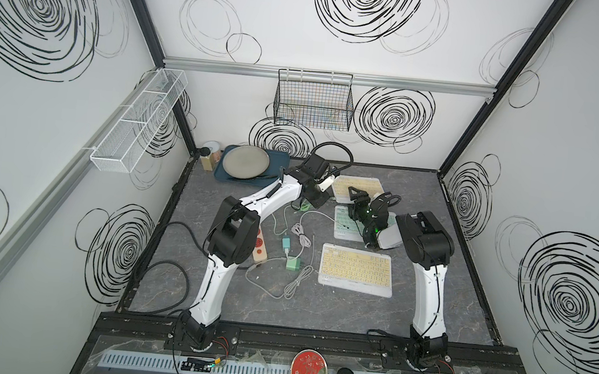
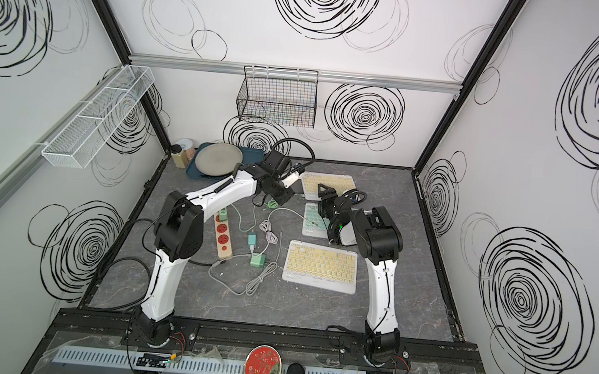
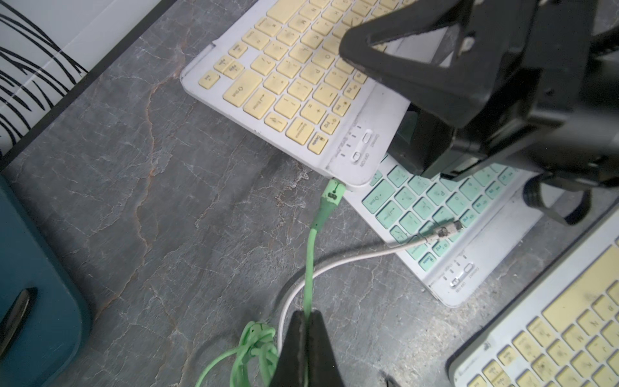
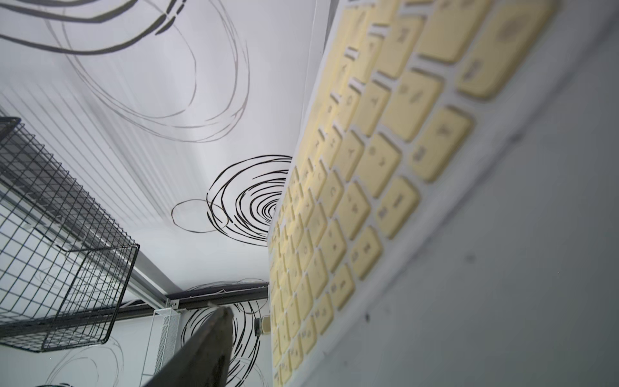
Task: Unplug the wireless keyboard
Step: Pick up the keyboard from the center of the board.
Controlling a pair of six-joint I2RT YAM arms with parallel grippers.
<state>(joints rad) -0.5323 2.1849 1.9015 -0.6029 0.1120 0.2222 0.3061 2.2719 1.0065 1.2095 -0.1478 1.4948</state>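
My left gripper is holding the green cable back from its plug, so it should move up and take the plug (image 3: 333,191) while my right gripper lifts the keyboard.
A white wireless keyboard with yellow keys (image 1: 360,183) (image 3: 288,83) lies at the back, one edge resting on a green-keyed keyboard (image 3: 435,207). A green cable's plug (image 3: 332,196) sits at the yellow keyboard's corner port. My left gripper (image 3: 307,313) (image 1: 303,206) is shut on that green cable a short way back from the plug. My right gripper (image 1: 357,200) straddles the keyboard's raised edge. One finger (image 4: 214,341) stands above the keys with a gap. The other is hidden under the keyboard.
A loose white cable end (image 3: 445,231) lies on the green-keyed keyboard. A second yellow-keyed keyboard (image 1: 355,270) is nearer. Green chargers (image 1: 292,263), coiled cables and a power strip (image 2: 224,237) lie mid-table. A blue tray (image 1: 282,160) holds a plate at the back left.
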